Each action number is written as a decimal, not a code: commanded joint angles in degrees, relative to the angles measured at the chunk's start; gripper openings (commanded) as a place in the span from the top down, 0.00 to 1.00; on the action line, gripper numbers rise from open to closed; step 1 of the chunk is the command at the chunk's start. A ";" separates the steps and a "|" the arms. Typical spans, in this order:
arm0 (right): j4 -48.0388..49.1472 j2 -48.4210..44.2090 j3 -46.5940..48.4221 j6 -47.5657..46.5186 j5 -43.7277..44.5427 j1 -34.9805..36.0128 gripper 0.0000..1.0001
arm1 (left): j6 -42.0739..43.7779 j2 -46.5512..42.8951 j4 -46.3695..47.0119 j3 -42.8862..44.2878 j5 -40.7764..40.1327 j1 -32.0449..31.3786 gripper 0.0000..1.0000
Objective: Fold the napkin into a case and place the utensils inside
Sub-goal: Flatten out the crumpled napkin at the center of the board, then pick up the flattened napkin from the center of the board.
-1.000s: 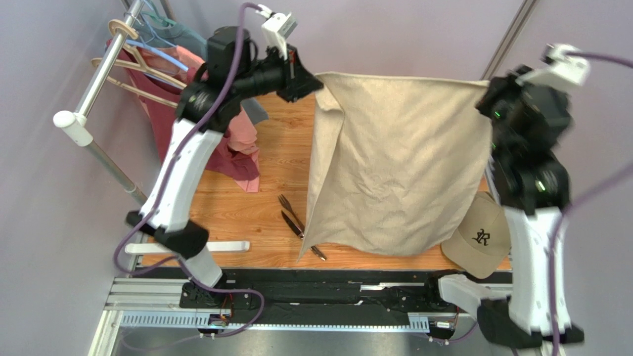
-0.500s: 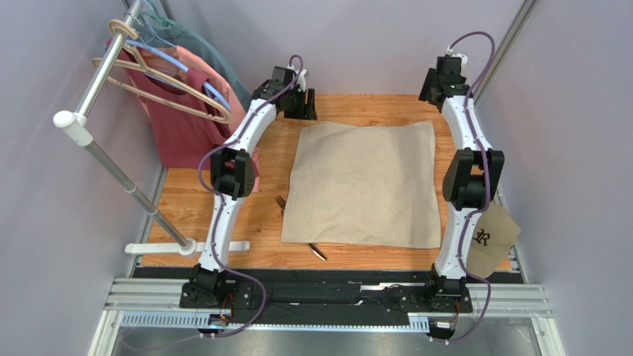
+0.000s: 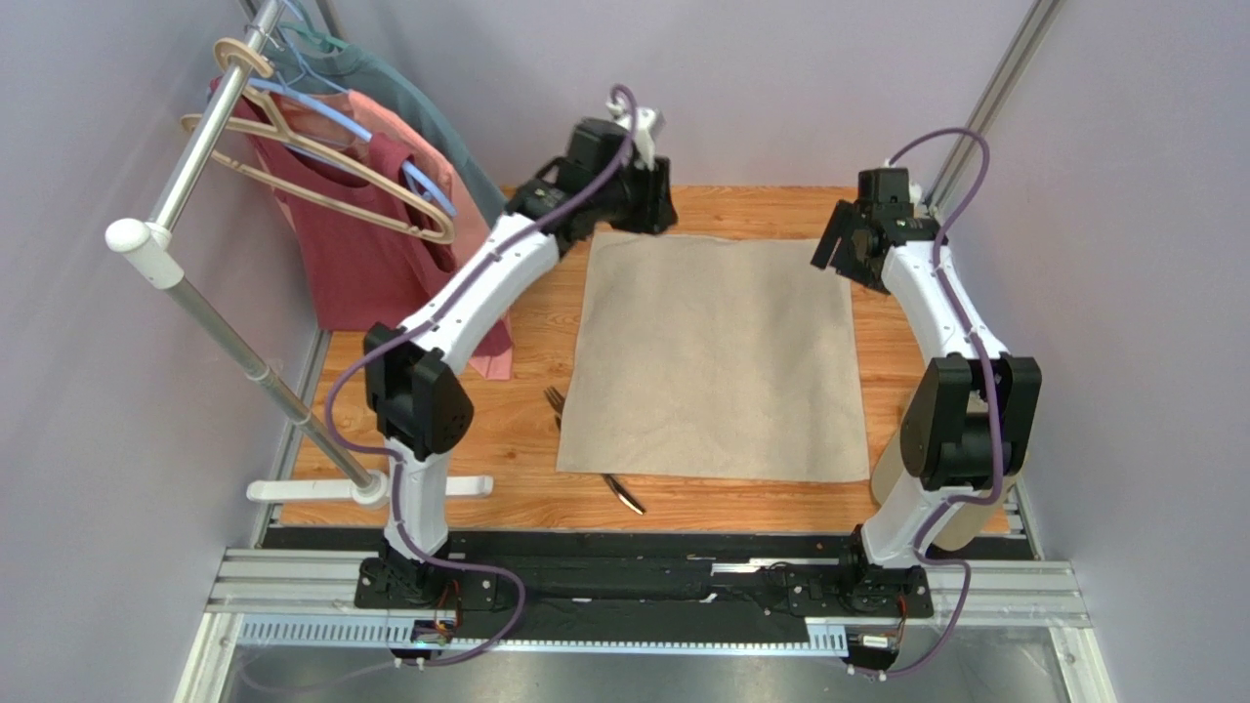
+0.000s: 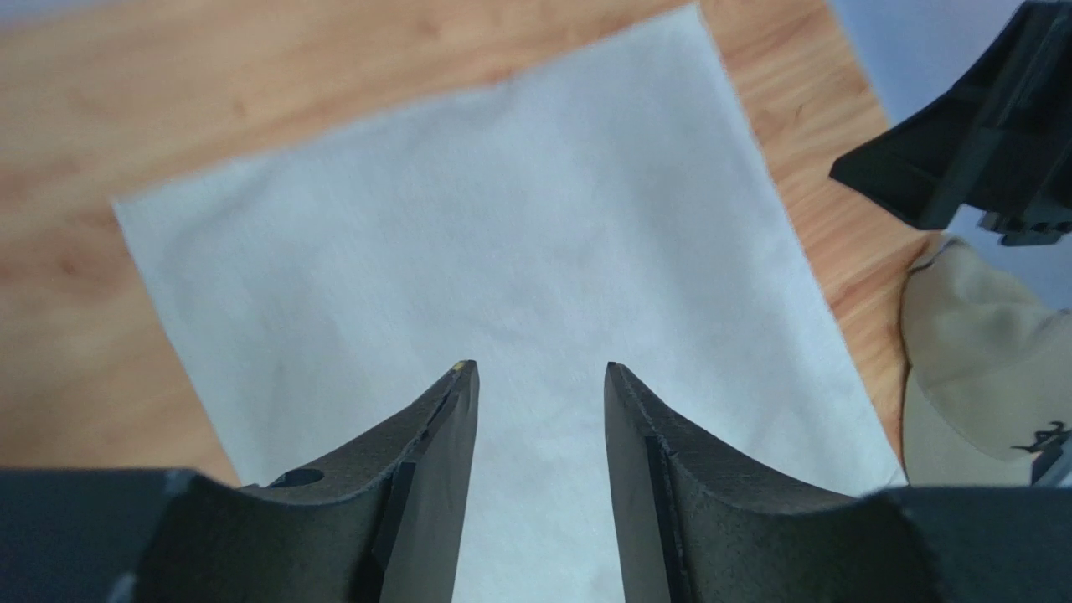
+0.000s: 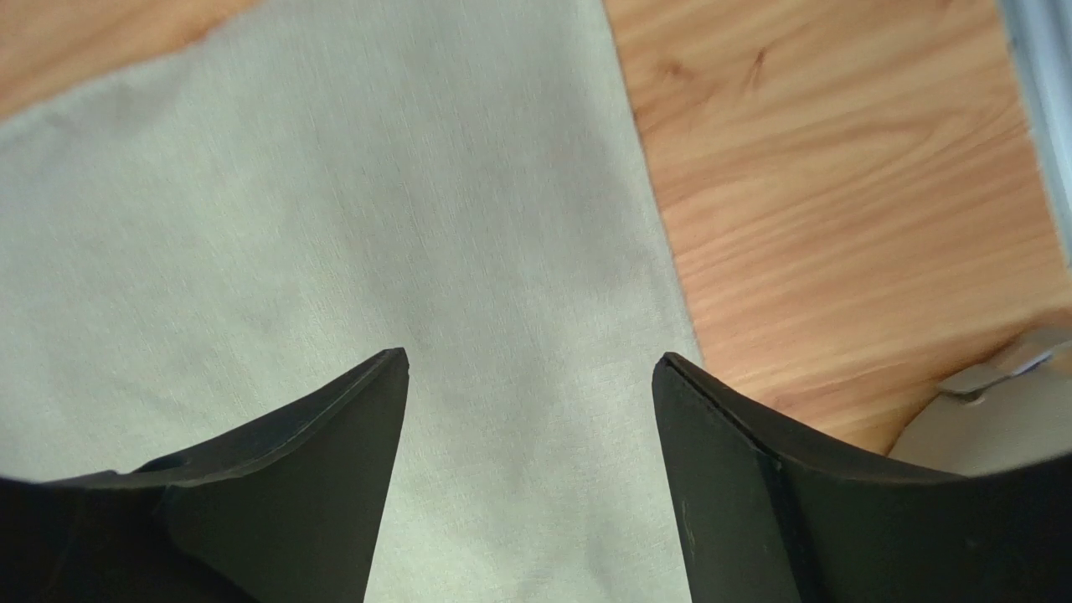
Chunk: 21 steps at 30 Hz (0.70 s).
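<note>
The robot's right gripper should next move to the beige napkin's near corner [image 3: 861,475] beside the tan cap and close there.
The beige napkin [image 3: 715,359] lies spread flat in the middle of the wooden table. It also fills the left wrist view [image 4: 503,251] and the right wrist view [image 5: 315,251]. My left gripper [image 3: 652,205] hovers over its far left corner, open [image 4: 535,367] and holding nothing. Over the far right corner my right gripper [image 3: 834,246] is open wide [image 5: 529,358], also holding nothing. At the napkin's left edge the fork's tines [image 3: 555,399] stick out. The knife's end [image 3: 627,495] shows at the near edge. The cloth hides the remainder of both utensils.
Red and pink shirts [image 3: 367,242] hang from a rack [image 3: 191,293] at the left, close to my left arm. A tan cap [image 4: 982,364] sits at the table's near right, mostly behind my right arm [image 3: 954,425] in the top view.
A second ago both grippers held the napkin up by its top corners. It now lies flat over the utensils, and both grippers have let go and opened above its far corners.
</note>
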 commanded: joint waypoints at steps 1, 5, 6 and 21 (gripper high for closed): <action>0.82 -0.93 -6.86 5.11 -2.01 1.94 0.25 | -6.87 5.97 -10.79 -5.98 -14.14 -4.06 0.53; 3.20 0.82 -10.39 5.63 0.87 4.14 0.30 | -12.67 8.96 -12.14 -10.29 -18.02 -4.16 0.57; 3.90 2.22 -10.57 5.63 1.40 4.84 0.30 | -12.94 10.45 -12.05 -10.30 -18.63 -4.16 0.57; 6.37 20.94 2.34 6.86 5.72 1.95 0.30 | -13.65 28.29 -1.44 2.70 1.30 0.67 0.56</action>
